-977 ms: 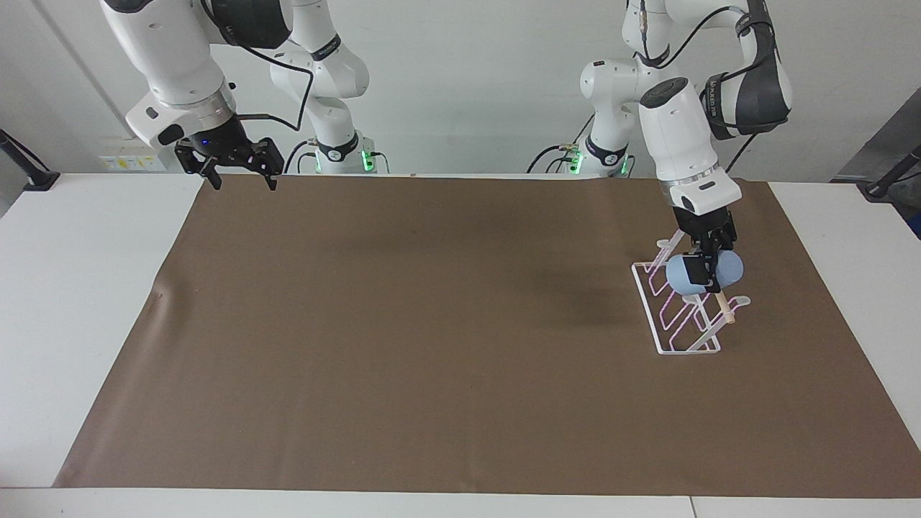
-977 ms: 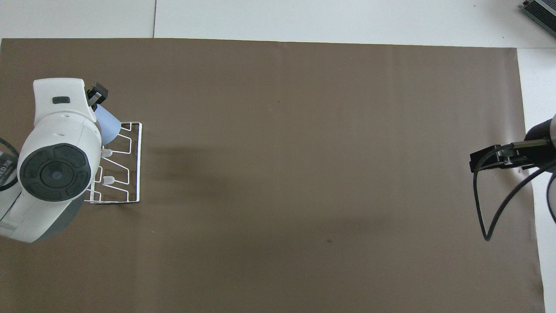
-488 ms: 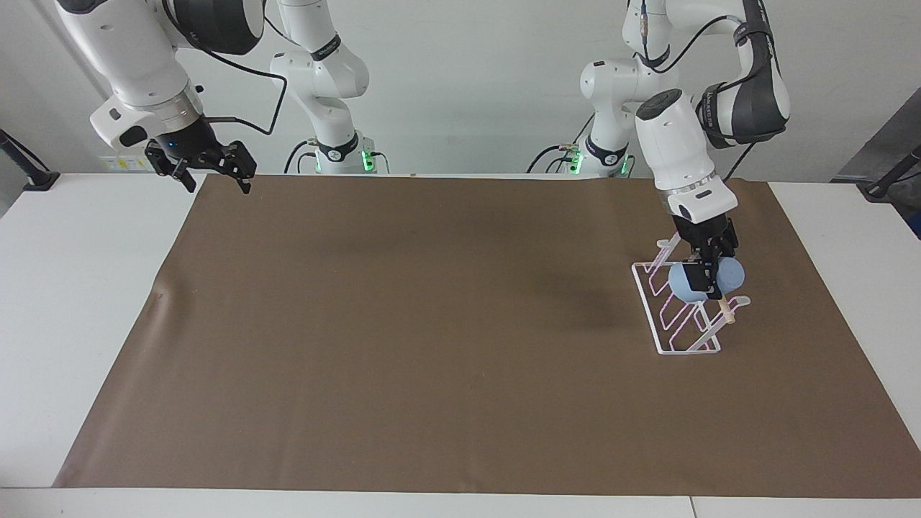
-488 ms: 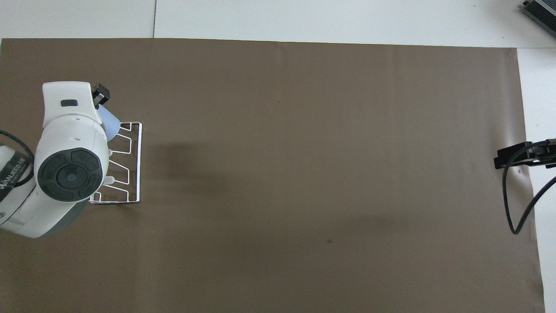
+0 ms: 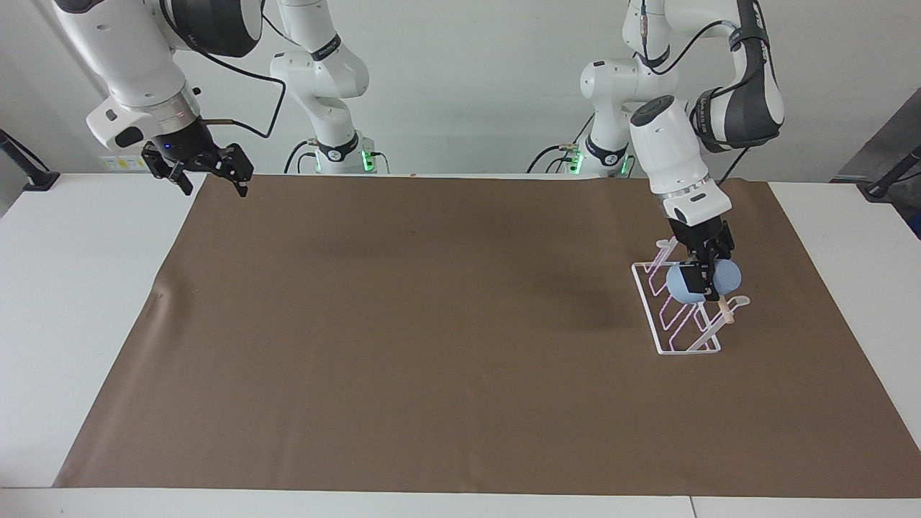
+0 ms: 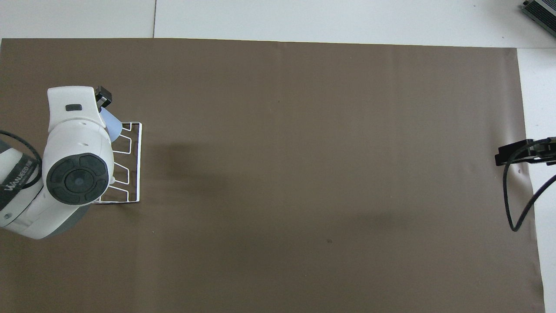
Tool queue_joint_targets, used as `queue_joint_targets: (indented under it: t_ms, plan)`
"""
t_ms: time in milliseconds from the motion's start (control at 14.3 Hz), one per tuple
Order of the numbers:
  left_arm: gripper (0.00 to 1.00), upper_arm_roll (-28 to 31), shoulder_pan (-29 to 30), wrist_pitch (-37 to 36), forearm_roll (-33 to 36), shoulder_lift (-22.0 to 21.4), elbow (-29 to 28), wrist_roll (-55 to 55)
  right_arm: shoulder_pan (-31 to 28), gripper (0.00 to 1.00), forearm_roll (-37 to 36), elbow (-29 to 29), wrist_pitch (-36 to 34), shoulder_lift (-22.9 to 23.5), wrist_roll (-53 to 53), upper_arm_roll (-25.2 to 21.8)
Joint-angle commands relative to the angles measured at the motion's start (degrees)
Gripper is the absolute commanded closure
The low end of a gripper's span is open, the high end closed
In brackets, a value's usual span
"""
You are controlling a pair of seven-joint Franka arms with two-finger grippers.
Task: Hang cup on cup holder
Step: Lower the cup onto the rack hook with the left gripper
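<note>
The robot's left gripper needs to release the light-blue cup on the cup holder's end peg [image 6: 123,130] nearest the bare white table. The cup is now held over the rack's prongs.
The white wire cup holder [image 5: 676,316] stands on the brown mat at the left arm's end of the table, its wooden dowel [image 5: 723,311] along the top; it also shows in the overhead view [image 6: 130,165]. My left gripper [image 5: 701,277] is shut on the light-blue cup [image 5: 728,275], lying on its side, and holds it over the rack's prongs. In the overhead view the arm hides most of the cup [image 6: 112,124]. My right gripper [image 5: 209,176] is open and empty, raised over the middle of the mat's edge at the right arm's end.
The brown mat [image 5: 432,324] covers most of the white table [image 5: 72,288]. A small crease in the mat [image 5: 158,293] lies at the right arm's end. A black cable [image 6: 512,195] hangs from the right arm.
My left gripper has lowered the cup slightly toward the rack's prongs. My right gripper has swung outward toward the mat's edge at its own end and stopped there.
</note>
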Motion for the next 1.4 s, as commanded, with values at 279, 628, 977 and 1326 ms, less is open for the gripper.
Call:
queue_joint_targets:
  t_ms: [279,628,977,1326]
  plan:
    - [1.00,-0.3,-0.1,-1.7,1.3,-0.1,0.5,-2.4,0.7,0.00,1.5,-1.8,1.4,-1.5,3.5,-0.2]
    - [1.00,-0.3,0.3,-2.3,4.5,1.1,2.9,-2.4,0.5,0.00,1.5,-1.7,1.2,-1.4,3.4,-0.2]
    - [1.00,-0.3,0.6,0.4,4.7,2.1,2.6,-2.6,0.6,0.00,1.5,-1.7,0.9,-1.4,3.3,-0.2]
    - [1.00,-0.3,1.2,1.7,6.4,2.2,1.1,-3.0,0.6,0.00,1.5,-1.7,0.9,-1.5,3.3,-0.2]
